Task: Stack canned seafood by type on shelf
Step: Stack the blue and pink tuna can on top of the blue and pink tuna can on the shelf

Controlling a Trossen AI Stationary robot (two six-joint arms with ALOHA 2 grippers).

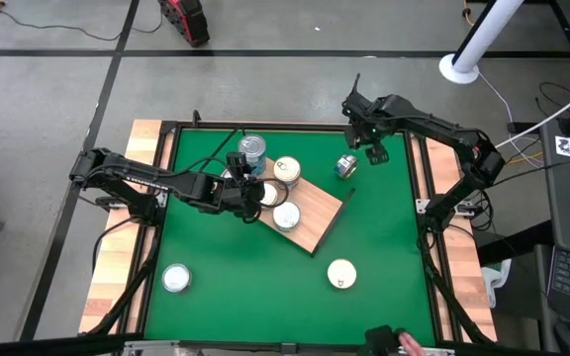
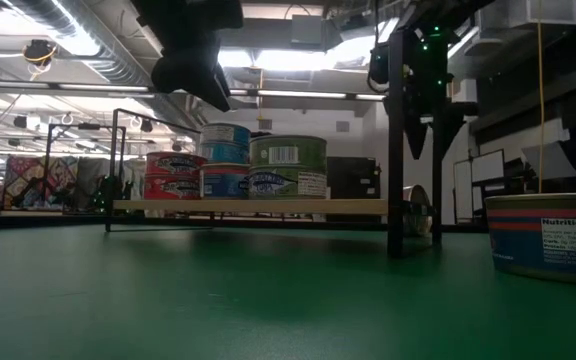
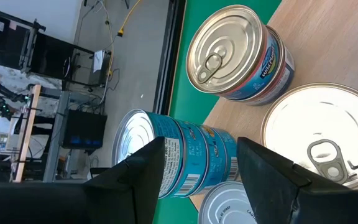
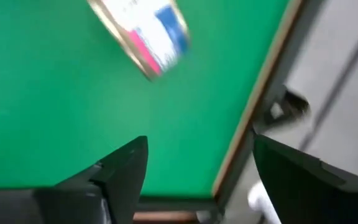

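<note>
The pink-and-blue tin beyond the shelf is tipped over. Next, my right gripper closes on its two flat ends [image 1: 345,166] [image 4: 144,33].
The shelf [image 1: 315,222] lies slantwise on the green mat. On it stand several tins of canned seafood: a blue-labelled stack [image 1: 252,150] at its far end, a gold-lidded tin [image 1: 287,168] and a pale-lidded tin [image 1: 285,216]. My left gripper [image 1: 248,193] hangs open over the shelf's left end, above the tins. In the left wrist view its gripper [image 3: 201,146] frames the blue stack [image 3: 185,155] without touching it. My right gripper [image 1: 372,150] is open above the far right of the mat. A pink-and-blue tin [image 1: 345,166] lies tipped on the mat close by, blurred in the right wrist view [image 4: 145,37].
Two loose tins stand on the mat near the front, one at the left [image 1: 175,279] and one right of centre [image 1: 340,274]. Pale wooden rails [image 1: 117,267] and a black frame border the mat. Open green mat lies between the shelf and the near edge.
</note>
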